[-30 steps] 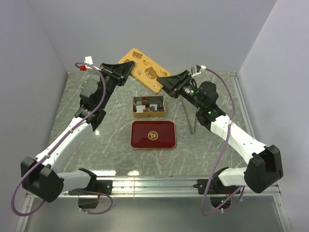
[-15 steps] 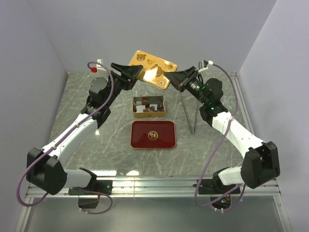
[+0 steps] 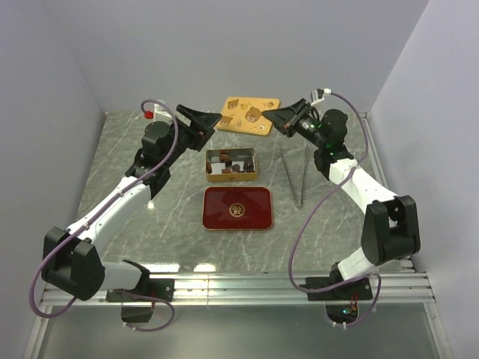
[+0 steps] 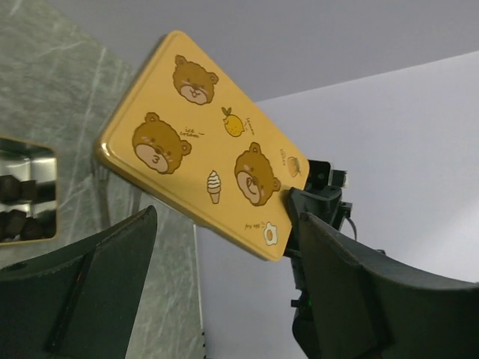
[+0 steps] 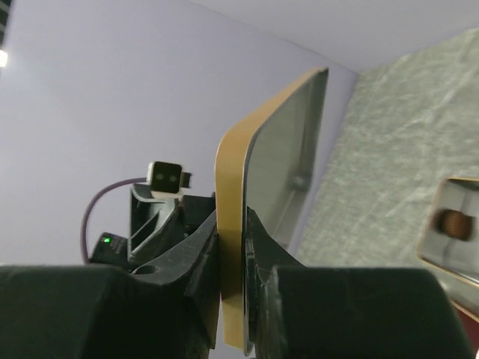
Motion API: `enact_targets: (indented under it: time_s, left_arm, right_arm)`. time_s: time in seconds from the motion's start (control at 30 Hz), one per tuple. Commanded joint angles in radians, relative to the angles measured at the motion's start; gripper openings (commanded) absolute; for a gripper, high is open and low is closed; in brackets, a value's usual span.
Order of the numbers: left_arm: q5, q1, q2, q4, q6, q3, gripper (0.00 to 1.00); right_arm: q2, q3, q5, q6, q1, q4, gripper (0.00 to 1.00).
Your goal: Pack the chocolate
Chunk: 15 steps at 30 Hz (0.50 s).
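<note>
Next, my right gripper lets go of the yellow lid on the open metal tin point(image 3: 248, 162), over the tin's side nearest the tongs. The lid now hangs high above the tin.
Several dark chocolate pieces point(image 3: 238, 167) lie in an open metal tin point(image 3: 231, 178) at the table's middle; the red tray point(image 3: 221, 206) just in front of it is empty. The tin's yellow bear-print lid point(image 3: 248, 115) hangs in the air behind the tin. My right gripper point(image 3: 275, 120) is shut on the lid's right edge; in the right wrist view the lid point(image 5: 232, 224) sits edge-on between the fingers of the right gripper point(image 5: 243, 224). My left gripper point(image 3: 213, 123) is open, just left of the lid. In the left wrist view the lid point(image 4: 202, 157) floats beyond the left gripper point(image 4: 228, 224).
Long metal tongs point(image 3: 296, 176) lie on the marble table right of the tin. Grey walls close in the back and both sides. A corner of the tin with chocolate point(image 4: 15, 206) shows at the left wrist view's left edge.
The left gripper opened and let go of the lid. The right gripper shut on the lid's right edge and carried it right and back, levelling it out.
</note>
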Motion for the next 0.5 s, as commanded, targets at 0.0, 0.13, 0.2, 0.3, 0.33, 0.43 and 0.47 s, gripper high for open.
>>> enact_targets:
  time_s: [0.0, 0.13, 0.2, 0.3, 0.33, 0.43, 0.47]
  left_arm:
    - [0.018, 0.022, -0.054, -0.033, 0.047, -0.034, 0.82]
    - [0.027, 0.037, -0.065, -0.069, 0.079, -0.067, 0.82]
    - [0.03, 0.05, -0.062, -0.073, 0.105, -0.082, 0.83]
    - [0.054, 0.08, -0.033, -0.045, 0.141, -0.103, 0.83]
    - [0.083, 0.102, -0.019, -0.028, 0.15, -0.105, 0.83]
    - [0.143, 0.142, 0.061, 0.006, 0.19, -0.091, 0.83]
    - [0.168, 0.146, 0.108, 0.0, 0.202, -0.079, 0.83]
  right_arm:
    - [0.006, 0.055, -0.07, -0.047, -0.033, -0.002, 0.16]
    - [0.044, 0.061, -0.107, -0.076, -0.053, -0.056, 0.15]
    - [0.077, 0.061, -0.144, -0.068, -0.059, -0.043, 0.15]
    - [0.11, 0.07, -0.173, -0.076, -0.059, -0.049, 0.15]
    - [0.133, 0.076, -0.195, -0.082, -0.061, -0.068, 0.15]
    - [0.177, 0.102, -0.23, -0.116, -0.062, -0.126, 0.15]
    - [0.19, 0.116, -0.244, -0.122, -0.064, -0.14, 0.15]
